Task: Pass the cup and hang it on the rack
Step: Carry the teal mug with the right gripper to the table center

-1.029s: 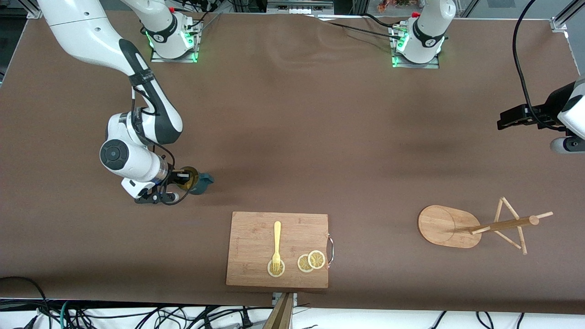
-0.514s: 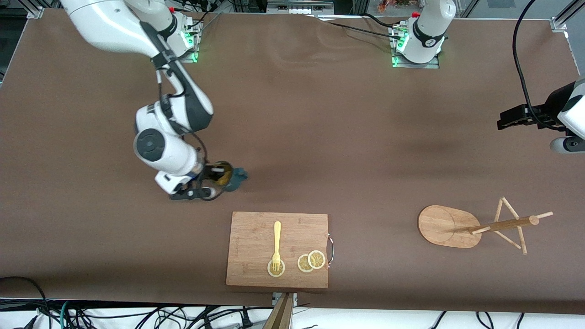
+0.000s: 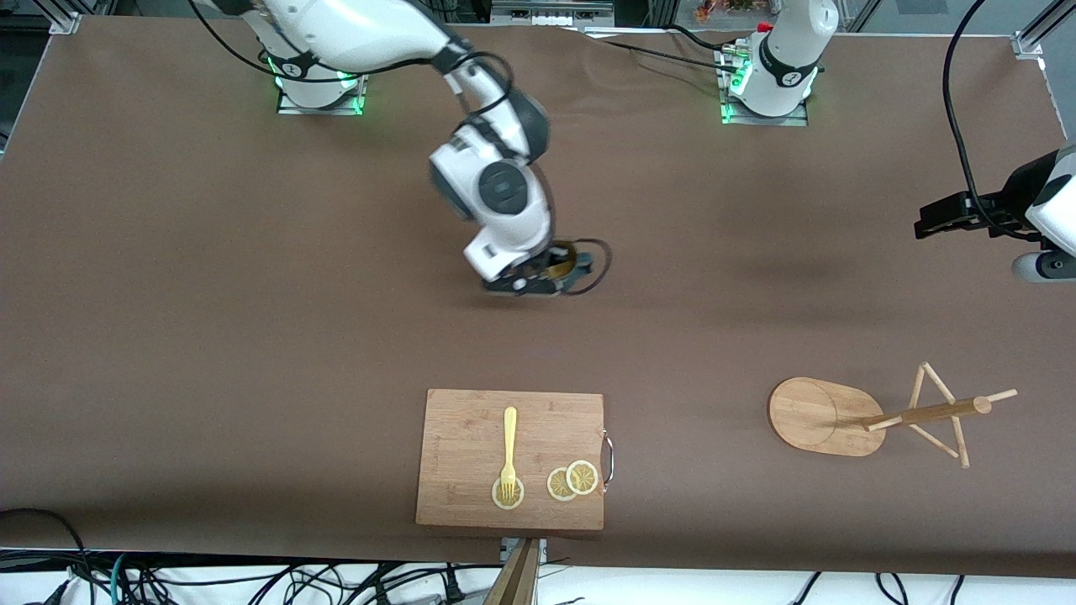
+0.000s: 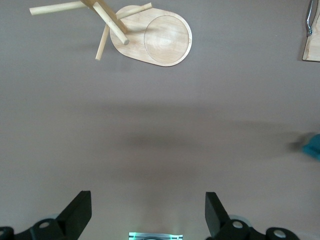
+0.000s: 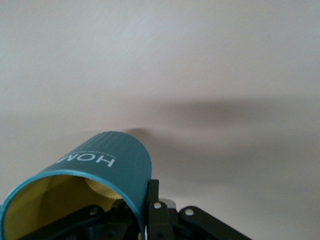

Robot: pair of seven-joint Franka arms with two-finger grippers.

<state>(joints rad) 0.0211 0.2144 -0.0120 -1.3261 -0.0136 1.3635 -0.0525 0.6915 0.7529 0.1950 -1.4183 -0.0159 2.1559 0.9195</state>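
My right gripper needs to let go of the cup on the bare table far behind the cutting board's metal handle [image 3: 623, 241].
The cup [image 3: 563, 263] is teal outside and mustard-yellow inside, and it lies tilted over the bare middle of the table. My right gripper [image 3: 551, 276] is shut on it. In the right wrist view the cup [image 5: 100, 172] shows white lettering, and the right gripper [image 5: 145, 212] pinches its rim wall. The handle is hidden. The rack [image 3: 820, 416] stands toward the left arm's end of the table, its post and pegs [image 3: 929, 412] bare. My left gripper [image 3: 962, 218] waits open and empty above the table's edge at that end. The left wrist view shows the rack [image 4: 160, 37] at the top, beyond its spread fingers [image 4: 75, 215].
A wooden cutting board [image 3: 471, 428] lies near the table's front edge, nearer to the front camera than the cup. On it are a yellow fork [image 3: 508, 445] and lemon slices [image 3: 573, 481]. A black cable [image 3: 958, 109] hangs by the left arm.
My right arm has swung the cup from the right arm's end of the table to over its middle, farther from the cutting board. The left arm has not moved.
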